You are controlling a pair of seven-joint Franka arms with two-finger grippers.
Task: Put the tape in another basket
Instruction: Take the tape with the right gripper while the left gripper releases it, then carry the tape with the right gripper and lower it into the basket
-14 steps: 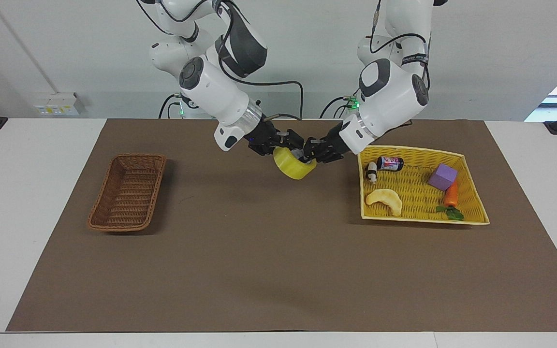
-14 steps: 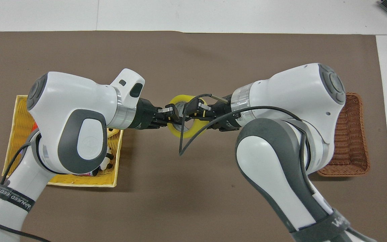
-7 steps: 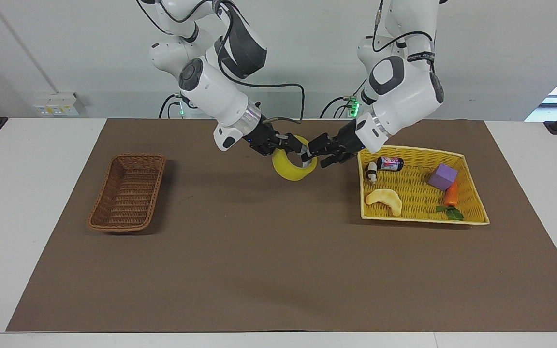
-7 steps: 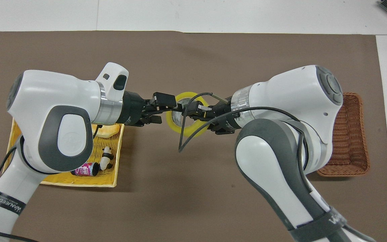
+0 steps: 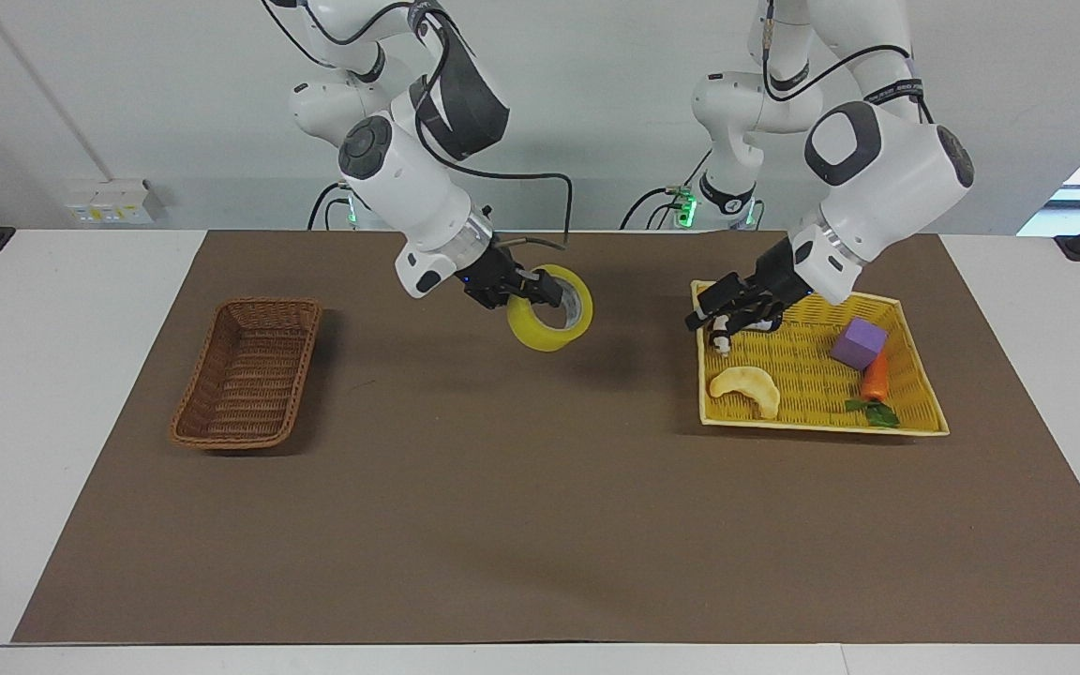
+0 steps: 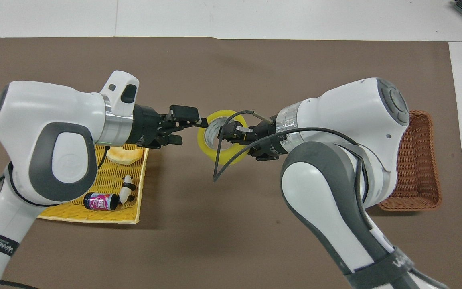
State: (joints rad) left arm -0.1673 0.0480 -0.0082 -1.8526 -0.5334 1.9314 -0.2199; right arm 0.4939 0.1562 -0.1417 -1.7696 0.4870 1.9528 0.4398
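Next, my right gripper releases the tape on the bottom of the dark brown wicker basket (image 6: pixel 409 158), close to the middle of the basket. The tape now hangs between the two baskets.
The tape (image 5: pixel 545 335), a wide yellow roll with a pale core, hangs in the air over the brown mat's middle, between the two baskets. My right gripper (image 5: pixel 543 291) is shut on its rim, one finger inside the core; it also shows in the overhead view (image 6: pixel 229 134) with the tape (image 6: pixel 203 141). My left gripper (image 5: pixel 701 309) is open and empty over the yellow tray's (image 5: pixel 821 427) corner, apart from the tape; in the overhead view it (image 6: pixel 191 129) points at the roll. The dark brown wicker basket (image 5: pixel 249 370) stands empty toward the right arm's end (image 6: pixel 415 160).
The yellow tray (image 6: pixel 94 218) holds a pale crescent toy (image 5: pixel 746 388), a purple cube (image 5: pixel 859 342), a carrot (image 5: pixel 875 379), a small bottle (image 6: pixel 100 201) and a panda figure (image 6: pixel 126 191). Brown mat lies between the tray and the wicker basket.
My left gripper let go of the tape, opened and drew back over the yellow tray. My right gripper kept the tape, now more upright, and shifted slightly toward the wicker basket.
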